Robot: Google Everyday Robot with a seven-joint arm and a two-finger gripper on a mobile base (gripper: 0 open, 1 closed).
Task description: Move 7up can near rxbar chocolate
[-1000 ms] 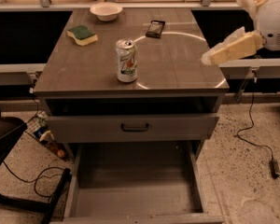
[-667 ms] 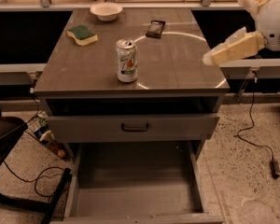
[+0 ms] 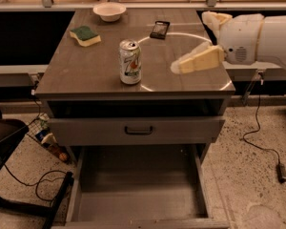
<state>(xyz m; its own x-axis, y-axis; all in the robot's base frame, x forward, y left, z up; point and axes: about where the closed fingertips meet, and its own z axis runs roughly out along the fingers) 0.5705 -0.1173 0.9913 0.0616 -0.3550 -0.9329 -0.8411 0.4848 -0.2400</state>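
Observation:
My gripper is to go to the 7up can next and close around the middle of its upright body (image 3: 130, 63).
The 7up can (image 3: 130, 61) stands upright on the grey table top (image 3: 86, 75), near the front middle. The rxbar chocolate (image 3: 159, 29) lies flat toward the back, right of centre, well apart from the can. My gripper (image 3: 189, 43) hovers over the table's right side, to the right of the can and clear of it. Its two cream fingers (image 3: 198, 61) are spread apart with nothing between them.
A green-and-yellow sponge (image 3: 85, 35) lies at the back left and a white bowl (image 3: 109, 11) at the back edge. Below the top, one drawer (image 3: 138, 130) is slightly out and a lower drawer (image 3: 138, 194) is pulled wide open. Cables lie on the floor at left and right.
My gripper has moved left over the table's right side, closer to the can. The can and the bar have not moved.

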